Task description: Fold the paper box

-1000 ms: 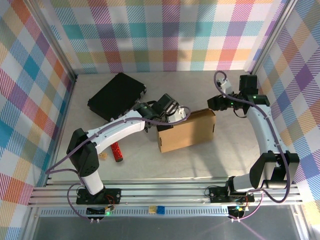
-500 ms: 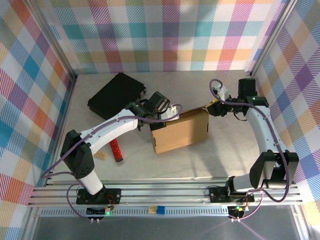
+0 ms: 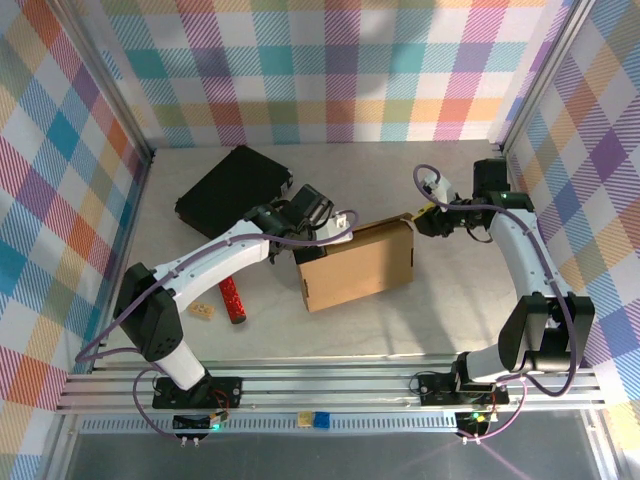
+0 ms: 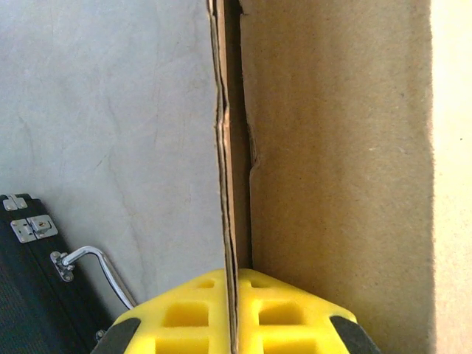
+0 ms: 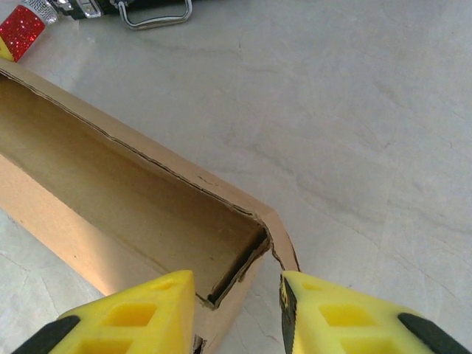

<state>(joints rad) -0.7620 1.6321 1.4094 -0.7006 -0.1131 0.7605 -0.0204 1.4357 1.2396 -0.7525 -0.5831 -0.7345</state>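
The paper box's corner gapes inside the open fingers of my right gripper. So that gripper should pinch the back side's end (image 5: pixel 270 221) before my left gripper leaves that side.
The paper box (image 3: pixel 355 268) is a shallow brown cardboard box standing on its edge in the middle of the table, its open side facing up. My left gripper (image 3: pixel 325 232) is at its far left corner, shut on the thin cardboard wall. In the left wrist view that wall runs straight up from between the yellow pads (image 4: pixel 184 317), with the box's inside (image 4: pixel 332 147) to the right. My right gripper (image 3: pixel 418 215) is at the far right corner. Its jaws (image 5: pixel 237 310) stand open astride that corner of the box (image 5: pixel 110 192), with a gap on the right side.
A black flat case (image 3: pixel 235 190) with a metal handle (image 4: pixel 88 258) lies behind the left gripper. A red glittery stick (image 3: pixel 233 302) and a small tan block (image 3: pixel 203 311) lie left of the box. Checked walls close the table on three sides.
The box has slid left and slightly nearer, carried by the left gripper. The right gripper followed to the far right corner, and its jaws narrowed around it.
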